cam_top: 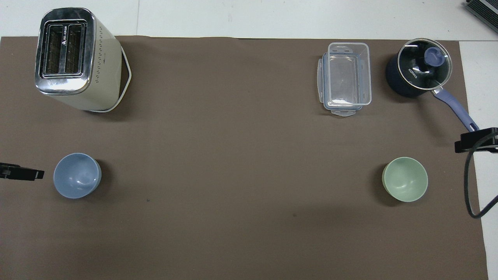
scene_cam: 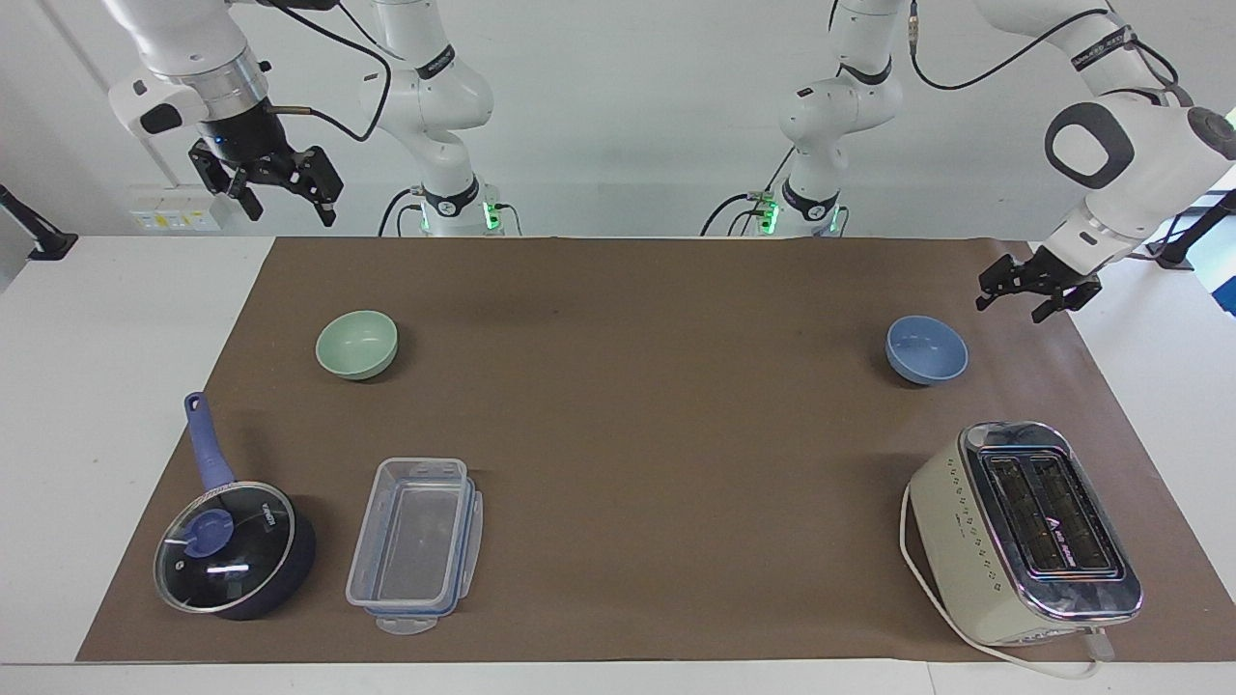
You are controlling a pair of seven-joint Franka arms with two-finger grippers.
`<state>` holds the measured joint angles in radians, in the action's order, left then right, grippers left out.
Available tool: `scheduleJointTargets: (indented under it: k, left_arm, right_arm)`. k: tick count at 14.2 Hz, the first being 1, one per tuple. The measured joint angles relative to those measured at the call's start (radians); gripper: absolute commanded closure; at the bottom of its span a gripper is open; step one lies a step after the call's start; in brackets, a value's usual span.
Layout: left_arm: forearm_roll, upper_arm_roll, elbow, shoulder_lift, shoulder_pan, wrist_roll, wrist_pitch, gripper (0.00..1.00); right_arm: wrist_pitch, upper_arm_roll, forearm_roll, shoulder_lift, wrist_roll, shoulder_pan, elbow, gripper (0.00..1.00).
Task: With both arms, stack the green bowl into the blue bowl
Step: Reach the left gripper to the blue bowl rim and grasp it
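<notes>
My left gripper is going to the rim of the blue bowl (cam_top: 54, 177), at the side farthest from the green bowl. It will close there.
The pale blue bowl (scene_cam: 927, 349) (cam_top: 77, 175) sits upright on the brown mat toward the left arm's end of the table. Toward the right arm's end sits the mint-green bowl (scene_cam: 356, 344) (cam_top: 404, 179), also upright. Both bowls have nothing in them. My left gripper (scene_cam: 1011, 309) hangs open low over the mat's edge, just beside the blue bowl and not touching it; one of its fingers (cam_top: 27, 174) shows in the overhead view. My right gripper (scene_cam: 290, 214) waits open, high over the table's edge, well above and apart from the green bowl.
A cream toaster (scene_cam: 1024, 531) stands farther from the robots than the blue bowl. A clear plastic container (scene_cam: 415, 536) and a dark blue glass-lidded saucepan (scene_cam: 232, 550) lie farther out than the green bowl. The brown mat (scene_cam: 628, 434) covers the table's middle.
</notes>
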<state>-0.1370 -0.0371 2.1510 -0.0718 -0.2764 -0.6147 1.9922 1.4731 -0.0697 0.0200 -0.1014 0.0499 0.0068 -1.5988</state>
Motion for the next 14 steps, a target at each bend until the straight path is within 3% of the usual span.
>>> scheduleJointTargets:
  k: [4,8,10,12,13,14]
  left_arm:
    - [-0.06,-0.001,0.148,0.012,-0.024,-0.074,0.157,0.0]
    - [-0.127,-0.001,0.178,0.037,-0.038,-0.086,0.194,0.0]
    - [-0.149,0.0,0.184,0.058,-0.046,-0.095,0.221,0.11]
    - [-0.169,0.001,0.185,0.076,-0.046,-0.097,0.232,0.14]
    - [-0.177,0.002,0.185,0.081,-0.046,-0.097,0.233,0.2]
    - [-0.185,0.003,0.185,0.084,-0.046,-0.098,0.234,0.37]
  right_arm:
    - [0.0,0.0,0.0,0.0,0.0,0.0,0.0,0.0]
    - [0.0,0.0,0.0,0.0,0.0,0.0,0.0,0.0]
    - [0.0,0.0,0.0,0.0,0.0,0.0,0.0,0.0]
    - [0.0,0.0,0.0,0.0,0.0,0.0,0.0,0.0]
    - [0.0,0.0,0.0,0.0,0.0,0.0,0.0,0.0]
    - [0.0,0.0,0.0,0.0,0.0,0.0,0.0,0.0]
